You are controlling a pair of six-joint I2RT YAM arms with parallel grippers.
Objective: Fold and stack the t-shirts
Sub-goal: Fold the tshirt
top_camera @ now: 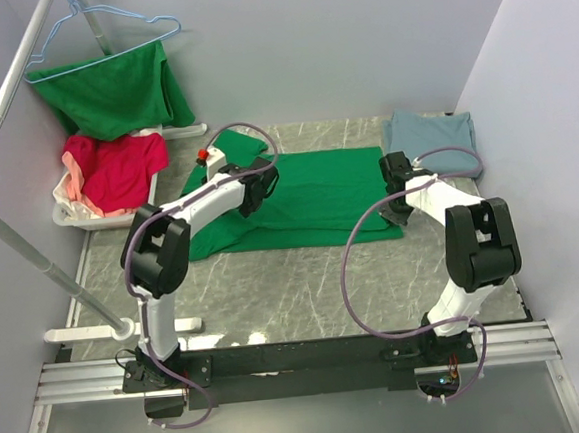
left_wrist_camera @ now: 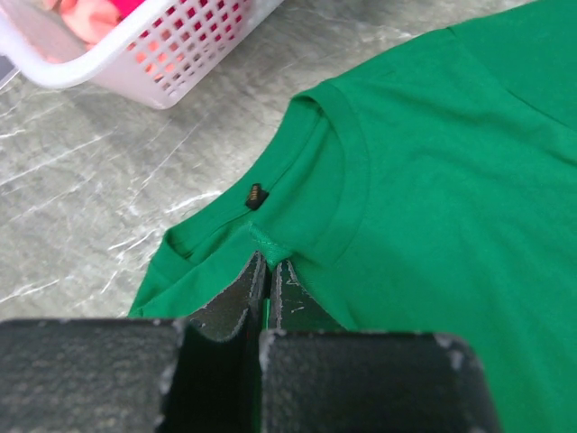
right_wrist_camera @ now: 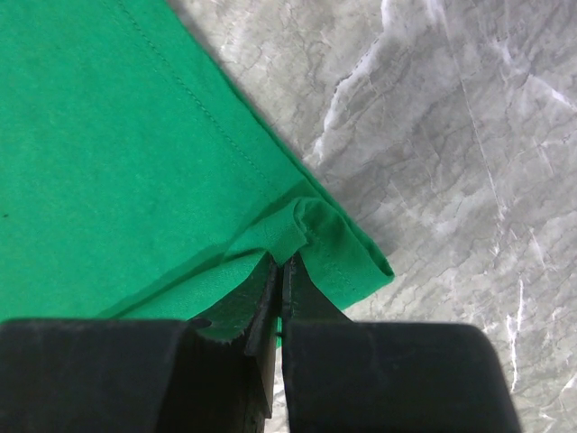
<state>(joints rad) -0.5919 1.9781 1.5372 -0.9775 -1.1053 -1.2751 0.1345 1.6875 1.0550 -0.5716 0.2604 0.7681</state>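
My right gripper holds a bunched fold short of the green t-shirt's near edge; I need to open it and take that edge beside the hem corner [right_wrist_camera: 359, 300].
A bright green t-shirt [top_camera: 313, 197] lies spread across the middle of the table. My left gripper [top_camera: 263, 183] is shut on its cloth just below the collar [left_wrist_camera: 335, 171], a pinch of green between the fingertips [left_wrist_camera: 268, 263]. My right gripper [top_camera: 394, 171] is shut on the shirt's hem corner [right_wrist_camera: 338, 244], which is bunched at the fingertips [right_wrist_camera: 281, 262]. A folded blue-grey t-shirt [top_camera: 430, 135] lies at the back right. A red t-shirt [top_camera: 120, 168] and pink cloth fill the white basket [top_camera: 66, 218]. Another green shirt [top_camera: 114, 95] hangs on a hanger.
A light blue hanger [top_camera: 105, 35] hangs on a white rail [top_camera: 5, 108] at the back left. The basket's wall [left_wrist_camera: 171, 54] is close to the collar in the left wrist view. The rail's slanted pole [top_camera: 42, 261] crosses the left side. Walls close in the back and right.
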